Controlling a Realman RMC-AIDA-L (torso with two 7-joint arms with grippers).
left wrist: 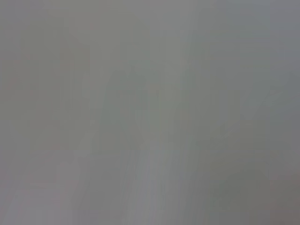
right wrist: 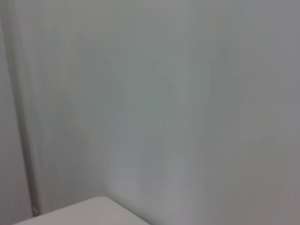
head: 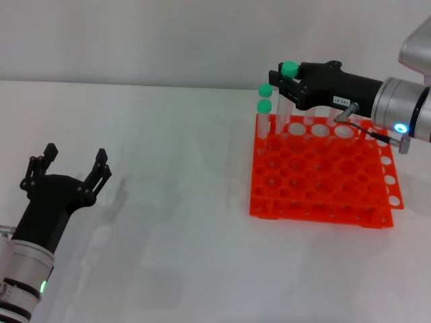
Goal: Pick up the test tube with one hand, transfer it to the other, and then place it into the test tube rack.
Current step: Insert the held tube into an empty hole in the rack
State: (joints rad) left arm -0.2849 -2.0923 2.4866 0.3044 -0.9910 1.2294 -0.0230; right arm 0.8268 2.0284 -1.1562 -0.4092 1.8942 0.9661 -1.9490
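I will release the test tube from my right gripper in the rack hole (head: 287, 127) next to the nearer green-capped corner tube.
In the head view my right gripper (head: 288, 86), long and black on the arm with the blue light, is shut on the test tube (head: 283, 111). Its green cap (head: 289, 68) shows just above the fingers. The tube hangs upright over the back left holes of the orange test tube rack (head: 323, 182), its lower end at or just in a hole. My left gripper (head: 67, 171), black and claw-fingered on the arm with the green light, is open and empty over the table at the lower left, far from the rack. Neither wrist view shows any of these.
Two other green-capped tubes (head: 265, 89) (head: 264, 106) stand in the rack's back left corner, right beside the held tube. The rack sits on a white table (head: 175, 202). The right wrist view shows only a pale wall and a table corner (right wrist: 89, 211).
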